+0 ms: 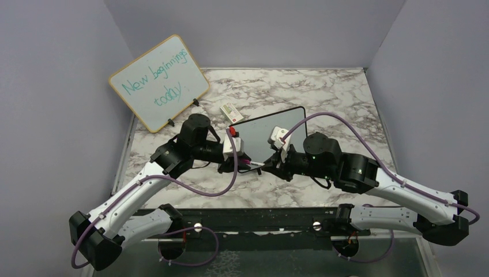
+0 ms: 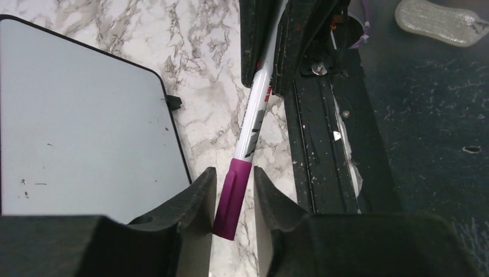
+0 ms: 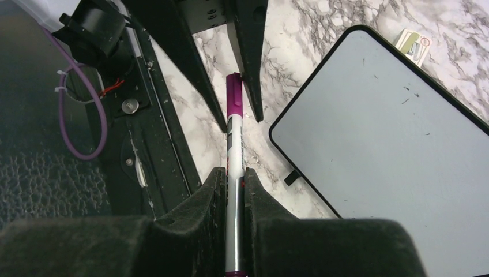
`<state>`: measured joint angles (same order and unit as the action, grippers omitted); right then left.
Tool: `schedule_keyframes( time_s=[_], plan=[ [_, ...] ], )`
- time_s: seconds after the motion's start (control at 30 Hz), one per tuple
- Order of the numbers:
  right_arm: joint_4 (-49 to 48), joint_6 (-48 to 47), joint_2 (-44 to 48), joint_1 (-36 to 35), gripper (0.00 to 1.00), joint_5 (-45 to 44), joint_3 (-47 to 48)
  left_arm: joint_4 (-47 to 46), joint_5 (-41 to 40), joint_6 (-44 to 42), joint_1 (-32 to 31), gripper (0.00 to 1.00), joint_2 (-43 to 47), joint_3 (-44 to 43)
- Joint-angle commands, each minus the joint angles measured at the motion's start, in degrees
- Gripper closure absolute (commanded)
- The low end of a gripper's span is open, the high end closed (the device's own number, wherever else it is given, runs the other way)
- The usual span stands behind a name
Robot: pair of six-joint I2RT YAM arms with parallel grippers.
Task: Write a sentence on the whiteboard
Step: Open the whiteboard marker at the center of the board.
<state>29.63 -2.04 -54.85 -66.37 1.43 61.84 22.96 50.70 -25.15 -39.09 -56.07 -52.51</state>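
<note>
The purple cap lies slanted between my left gripper's fingers. My left gripper needs to grip it, and my right gripper needs to take hold of the body [image 2: 259,95] again before uncapping.
The whiteboard [image 1: 271,128] stands tilted on small feet on the marble, black-framed, its face [image 2: 81,115] [image 3: 392,144] blank apart from a few specks; no sentence shows on it. A white marker [image 1: 257,164] [image 2: 254,115] [image 3: 234,144] hangs level between my two grippers, just in front of the board's near edge. My right gripper [image 1: 272,165] [image 3: 233,171] is shut on its barrel. My left gripper [image 1: 244,163] [image 2: 232,172] [image 3: 241,124] is partly closed around the purple cap [image 2: 232,196] [image 3: 233,92]. The cap lies slanted between the jaws, with marble still showing beside it.
A larger wood-framed board [image 1: 158,81] with teal writing leans at the back left. A small white card-like item [image 1: 232,111] [image 3: 416,46] lies beyond the whiteboard's far corner. The black base rail [image 1: 254,219] [image 2: 334,144] runs along the near table edge, away from the marker.
</note>
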Motion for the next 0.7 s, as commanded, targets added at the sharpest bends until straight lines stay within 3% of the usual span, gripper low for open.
schedule_keyframes(
  time_s=[0.0,0.07,0.27,0.47,0.57,0.67],
  plan=[
    [-2.7,-0.9,0.6,0.1,0.99,1.6,-0.8,0.7,4.2,-1.2,-0.1,0.82,-0.2,-2.3],
    [-3.6,-0.6,0.7,0.1,0.99,1.2,-1.6,0.7,4.1,-1.7,-0.1,1.00,0.0,-2.3],
    [-9.7,0.8,0.9,0.1,0.98,-0.6,-4.4,0.3,1.2,-4.4,0.0,1.00,0.3,-1.7],
    [-13.0,-0.6,-1.7,3.6,0.77,2.5,-3.8,-0.1,0.8,-6.5,1.3,1.00,-3.6,-3.2],
    [-16.4,0.9,-2.0,11.1,0.73,11.3,-4.5,0.2,2.6,-7.5,3.7,1.00,-4.5,-3.4],
    [-19.6,6.2,-3.1,21.1,0.52,21.8,-5.0,-2.3,4.6,-6.4,6.6,1.00,-4.0,-1.9]
  ],
)
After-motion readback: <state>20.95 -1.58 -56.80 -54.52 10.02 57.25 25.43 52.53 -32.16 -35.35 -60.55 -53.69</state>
